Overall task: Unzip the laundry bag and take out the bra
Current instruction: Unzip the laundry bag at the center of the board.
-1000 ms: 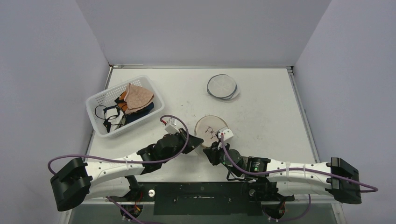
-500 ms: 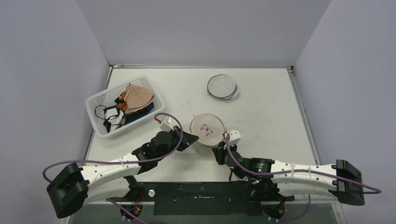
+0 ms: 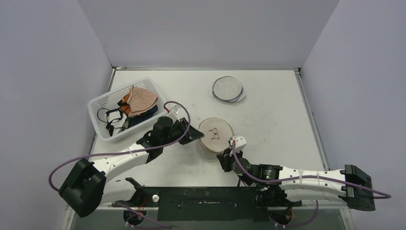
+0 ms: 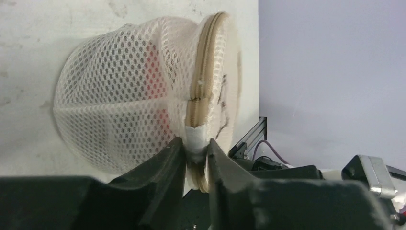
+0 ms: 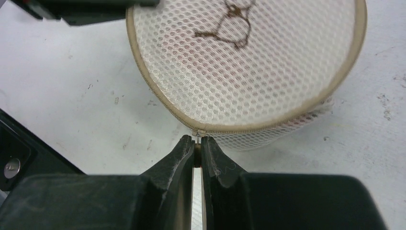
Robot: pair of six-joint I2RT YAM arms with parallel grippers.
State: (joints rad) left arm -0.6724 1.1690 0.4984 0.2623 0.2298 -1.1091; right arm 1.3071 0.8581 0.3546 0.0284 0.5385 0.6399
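Note:
My left gripper holds the white fabric tab, far along the laundry bag's curved rim from the zipper pull, so it should take the zipper band closer to the pull [image 5: 171,110].
The laundry bag [image 3: 216,133] is a round white mesh pouch with a beige zipper band and a brown printed mark on its lid, lying mid-table. In the left wrist view the bag [image 4: 124,96] shows something red through its mesh. My left gripper [image 3: 195,136] [image 4: 196,152] is shut on the white fabric tab at the zipper's end, at the bag's left edge. My right gripper [image 3: 223,156] [image 5: 197,143] is shut on the small zipper pull at the bag's near rim [image 5: 249,127]. The bra is hidden inside.
A white slatted basket [image 3: 100,103] at the left holds several garments, peach, orange and dark blue. A second flat round mesh bag [image 3: 228,88] lies at the back of the table. The black frame rail [image 3: 206,201] runs along the near edge.
My left gripper has carried its side of the bag toward the back left. The bag has turned with it. My right gripper has moved slightly nearer, still pinched at the near rim.

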